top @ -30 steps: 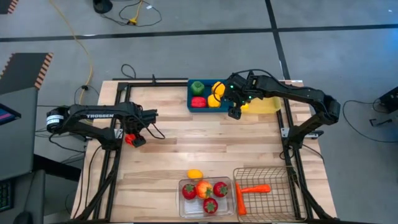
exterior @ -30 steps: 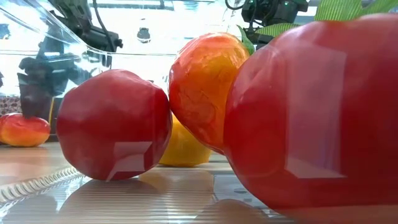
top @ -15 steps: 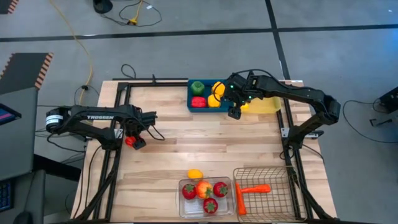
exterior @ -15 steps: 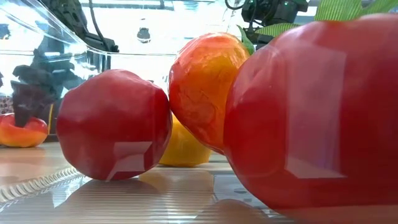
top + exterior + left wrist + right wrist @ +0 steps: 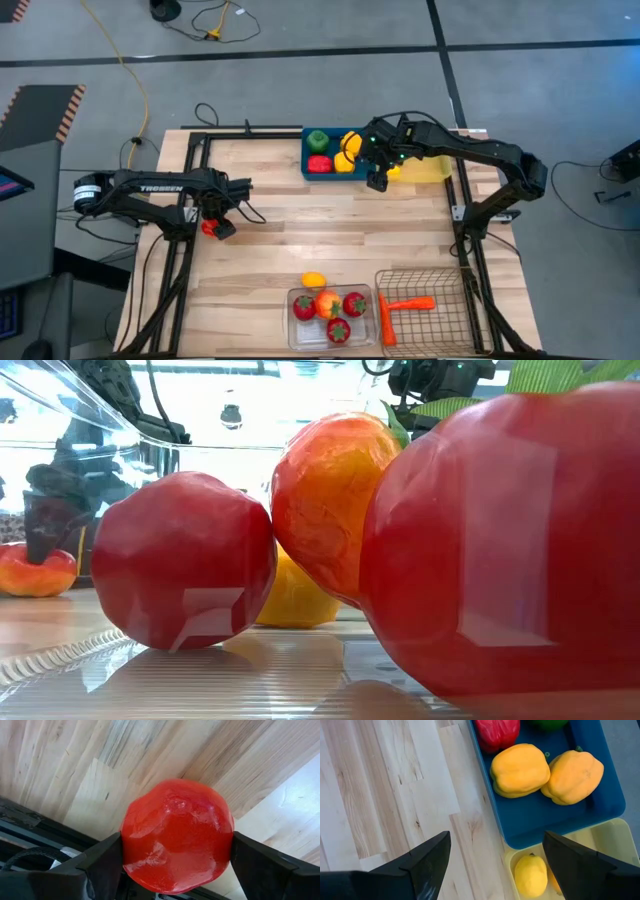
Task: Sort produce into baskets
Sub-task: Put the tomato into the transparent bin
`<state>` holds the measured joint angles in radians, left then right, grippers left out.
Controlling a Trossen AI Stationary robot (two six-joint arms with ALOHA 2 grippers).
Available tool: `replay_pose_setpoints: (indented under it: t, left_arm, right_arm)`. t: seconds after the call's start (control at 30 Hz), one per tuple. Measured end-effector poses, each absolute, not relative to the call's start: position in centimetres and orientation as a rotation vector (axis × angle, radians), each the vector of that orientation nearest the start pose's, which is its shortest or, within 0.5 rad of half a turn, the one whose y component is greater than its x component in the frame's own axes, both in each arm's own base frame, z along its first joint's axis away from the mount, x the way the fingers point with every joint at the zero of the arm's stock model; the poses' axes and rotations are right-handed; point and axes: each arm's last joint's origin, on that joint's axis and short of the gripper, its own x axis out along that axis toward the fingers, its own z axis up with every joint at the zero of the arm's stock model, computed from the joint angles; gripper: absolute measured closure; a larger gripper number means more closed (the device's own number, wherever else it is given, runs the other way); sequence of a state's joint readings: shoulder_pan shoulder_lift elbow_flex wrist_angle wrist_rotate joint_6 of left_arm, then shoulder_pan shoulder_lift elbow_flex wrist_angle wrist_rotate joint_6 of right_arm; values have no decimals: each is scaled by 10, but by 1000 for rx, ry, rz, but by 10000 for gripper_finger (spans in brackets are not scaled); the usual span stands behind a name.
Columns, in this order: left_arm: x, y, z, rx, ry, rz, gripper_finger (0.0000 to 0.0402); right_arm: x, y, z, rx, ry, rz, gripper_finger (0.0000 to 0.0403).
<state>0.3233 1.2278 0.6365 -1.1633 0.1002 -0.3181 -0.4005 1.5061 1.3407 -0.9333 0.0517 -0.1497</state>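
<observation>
Next, I release the red toy fruit with my left gripper in the clear bin's near corner (image 5: 310, 331), away from the wire basket.
My left gripper (image 5: 215, 227) is at the table's left side, shut on a red toy fruit (image 5: 177, 835), which also shows in the low view (image 5: 35, 572). My right gripper (image 5: 377, 180) is open and empty, hovering over the near edge where the blue tray (image 5: 306, 150) meets the yellow tray (image 5: 432, 168). The blue tray holds a green pepper (image 5: 317, 140), a red pepper (image 5: 497, 731) and two yellow peppers (image 5: 520, 769). A lemon (image 5: 531, 875) lies in the yellow tray. My left gripper pinches the red fruit between its two fingers, one on each of two opposite sides (image 5: 129, 851). The fingers come from above, pointing down at the table. In the low view the fruit's underside (image 5: 35, 592) sits at table level.
At the near edge stand a clear bin (image 5: 292, 318) with several red and orange fruits and a wire basket (image 5: 445, 285) with two carrots (image 5: 405, 303). A yellow-orange fruit (image 5: 313, 280) lies on the table just beyond the bin. Bare wood lies across the table's middle.
My left gripper has come down over the red fruit, its dark fingers now overlapping the fruit in the low view. The fruit has stayed where it was on the table.
</observation>
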Motion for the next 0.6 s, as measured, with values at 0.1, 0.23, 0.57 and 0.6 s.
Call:
replay_pose_setpoints:
  t: [0.1,0.23,0.57,0.6]
  left_arm:
    - [144,45,170,-607,1693,437,100]
    - [148,45,174,-628,1665,413,100]
    - [177,54,218,-629,1467,363,100]
    - [181,55,224,-640,1432,354,100]
  right_arm:
    - [274,-118,300,60,1116,-322,60]
    - [274,-118,300,60,1116,-322,60]
    - [274,-118,300,60,1116,-322,60]
    - [274,-118,300,60,1116,-322,60]
